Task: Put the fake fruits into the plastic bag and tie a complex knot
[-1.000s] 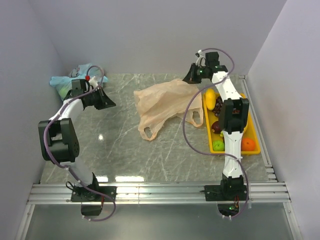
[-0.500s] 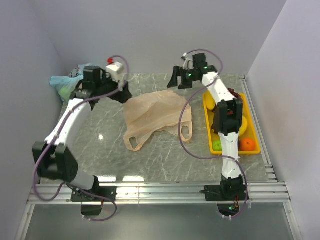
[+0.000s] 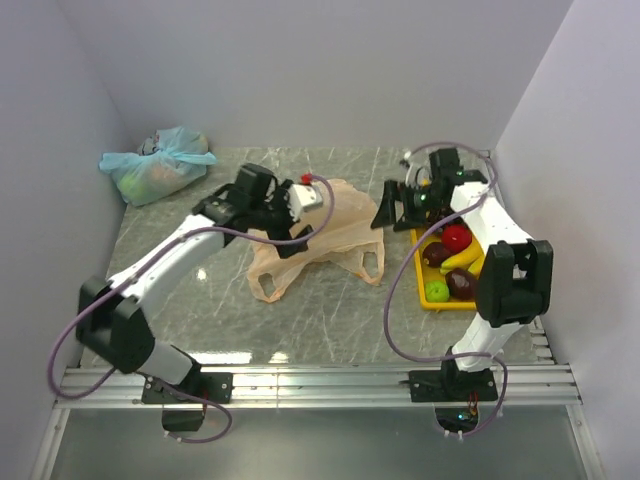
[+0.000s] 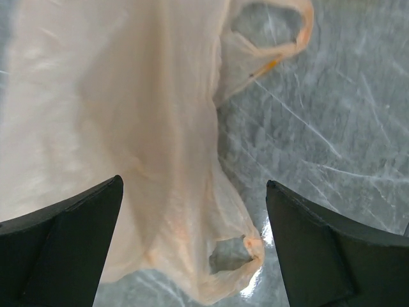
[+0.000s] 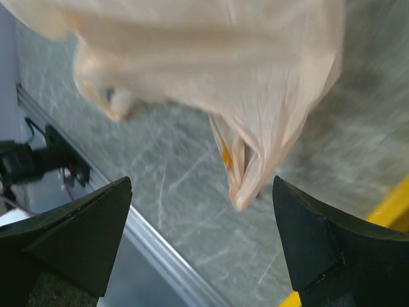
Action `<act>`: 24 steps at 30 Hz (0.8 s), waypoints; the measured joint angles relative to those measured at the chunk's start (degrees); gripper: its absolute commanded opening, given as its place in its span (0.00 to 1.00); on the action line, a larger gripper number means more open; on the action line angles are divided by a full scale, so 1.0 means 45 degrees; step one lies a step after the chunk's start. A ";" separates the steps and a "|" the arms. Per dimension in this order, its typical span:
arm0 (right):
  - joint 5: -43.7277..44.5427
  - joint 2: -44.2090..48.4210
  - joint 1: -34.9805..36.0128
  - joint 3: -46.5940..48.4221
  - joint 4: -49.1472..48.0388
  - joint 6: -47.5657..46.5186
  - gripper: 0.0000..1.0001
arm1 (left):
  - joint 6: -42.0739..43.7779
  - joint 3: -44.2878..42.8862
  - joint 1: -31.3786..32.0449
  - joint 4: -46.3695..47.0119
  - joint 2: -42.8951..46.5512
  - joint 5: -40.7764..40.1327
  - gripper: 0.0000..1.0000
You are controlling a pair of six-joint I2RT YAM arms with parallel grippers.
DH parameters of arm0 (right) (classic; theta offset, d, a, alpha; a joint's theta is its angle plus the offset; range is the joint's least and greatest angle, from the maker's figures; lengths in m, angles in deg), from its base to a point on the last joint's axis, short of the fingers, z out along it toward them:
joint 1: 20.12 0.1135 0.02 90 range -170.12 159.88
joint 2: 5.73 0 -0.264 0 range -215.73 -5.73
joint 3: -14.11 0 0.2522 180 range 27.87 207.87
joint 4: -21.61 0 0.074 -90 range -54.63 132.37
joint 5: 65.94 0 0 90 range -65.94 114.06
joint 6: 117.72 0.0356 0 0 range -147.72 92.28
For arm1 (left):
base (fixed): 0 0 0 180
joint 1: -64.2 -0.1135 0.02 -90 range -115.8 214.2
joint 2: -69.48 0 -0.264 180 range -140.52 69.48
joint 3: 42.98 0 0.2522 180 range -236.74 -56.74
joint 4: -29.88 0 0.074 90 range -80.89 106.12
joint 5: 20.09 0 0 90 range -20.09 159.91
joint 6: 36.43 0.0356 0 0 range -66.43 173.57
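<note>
The bag's near edge (image 3: 317, 257) (image 4: 209, 135), midway between the peach plastic bag's two loop handles, is the spot my left gripper should close on.
The peach plastic bag (image 3: 335, 225) lies flat and empty on the marble table, its two loop handles pointing toward the near side. My left gripper (image 3: 285, 240) hovers open over the bag's left part; in the left wrist view the bag (image 4: 128, 121) fills the space between the wide fingers (image 4: 64, 236) and one handle loop (image 4: 233, 252) lies just below. My right gripper (image 3: 393, 213) stands open at the bag's right edge, above a bunched handle (image 5: 246, 169). The fake fruits sit in a yellow tray (image 3: 445, 306): a red one (image 3: 457, 237), a banana (image 3: 462, 258), a green apple (image 3: 437, 291), maroon ones (image 3: 462, 283). No knot shows.
A tied pale blue-green bag (image 3: 155, 165) rests in the back left corner. Walls close in on the left, back and right. A metal rail (image 3: 320, 380) runs along the near edge, also seen in the right wrist view as a rail (image 5: 160, 256).
Both grippers went from shut to open. The left arm swung from the back left corner over the bag, the right arm came down from the back, and the bag shifted left.
</note>
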 measured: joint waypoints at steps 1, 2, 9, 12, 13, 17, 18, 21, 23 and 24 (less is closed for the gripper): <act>0.0019 -0.0068 0.0117 -0.0554 0.0015 -0.0087 0.97 | -0.0010 0.0078 0.0257 0.0073 -0.0471 -0.0199 0.99; 0.0044 -0.0194 0.0155 -0.0952 0.0039 -0.0121 0.97 | -0.0049 0.0165 0.0403 0.0141 -0.0801 -0.0321 0.99; 0.0714 -0.1069 0.0325 -0.2205 -0.0223 0.0015 0.97 | -0.0665 0.0568 0.1355 0.1428 -0.2482 -0.2618 0.99; 0.0947 -0.1078 0.0602 -0.2205 -0.0695 0.0228 0.97 | -0.0690 0.0748 0.1812 0.2161 -0.3026 -0.3177 0.99; 0.1044 -0.1078 0.0709 -0.2205 -0.0797 0.0272 0.97 | -0.0690 0.0748 0.1919 0.2322 -0.3191 -0.3269 0.99; 0.1486 -0.1103 0.1039 -0.2210 -0.1049 0.0325 0.94 | -0.0704 0.0748 0.2059 0.3259 -0.4002 -0.3993 0.99; 0.1613 -0.1137 0.1107 -0.2210 -0.1083 0.0340 0.93 | -0.0714 0.0748 0.2055 0.3536 -0.4294 -0.4308 0.99; 0.2064 -0.1336 0.1224 -0.2259 -0.1268 0.0384 0.86 | -0.0680 0.0724 0.2040 0.4177 -0.5027 -0.5042 0.99; 0.2424 -0.1545 0.1253 -0.2361 -0.1399 0.0461 0.78 | -0.0607 0.0724 0.2030 0.4371 -0.5304 -0.5401 0.99; 0.2613 -0.1671 0.1273 -0.2414 -0.1457 0.0495 0.66 | -0.0573 0.0724 0.2030 0.4473 -0.5353 -0.5561 0.99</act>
